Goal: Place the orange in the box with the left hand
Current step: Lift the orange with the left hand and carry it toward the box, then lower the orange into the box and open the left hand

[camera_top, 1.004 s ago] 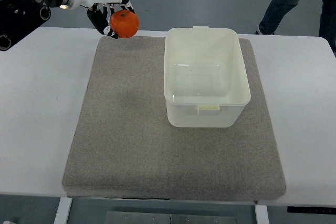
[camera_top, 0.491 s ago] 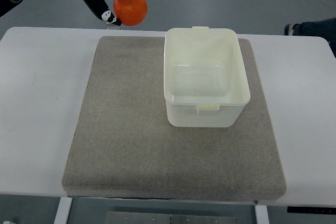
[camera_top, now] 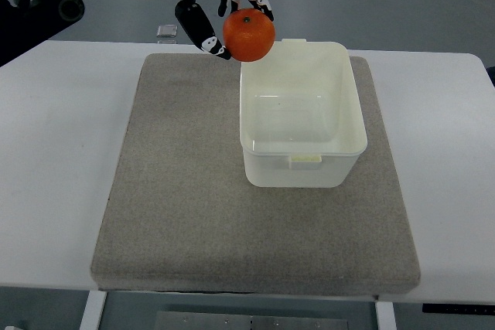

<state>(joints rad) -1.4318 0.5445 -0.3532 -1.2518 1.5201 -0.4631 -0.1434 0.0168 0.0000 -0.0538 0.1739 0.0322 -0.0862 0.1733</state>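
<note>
I will release the orange from my left gripper over the middle of the box's bottom (camera_top: 302,110).
My left hand (camera_top: 224,17) reaches in from the upper left, its white and black fingers curled around an orange (camera_top: 248,35). The fruit hangs in the air just over the far left corner of the box (camera_top: 303,156). That box is a pale, translucent plastic tub, open at the top with nothing inside, standing on the right half of a grey mat (camera_top: 178,183). The right arm does not show.
The mat lies on a white table (camera_top: 54,160). A small grey object (camera_top: 165,31) sits on the table behind the mat's far left corner.
The left hand has carried the orange to the right and nearer, from beyond the mat's far left corner to the box's far left corner. A person's leg at the top right has left the view.
</note>
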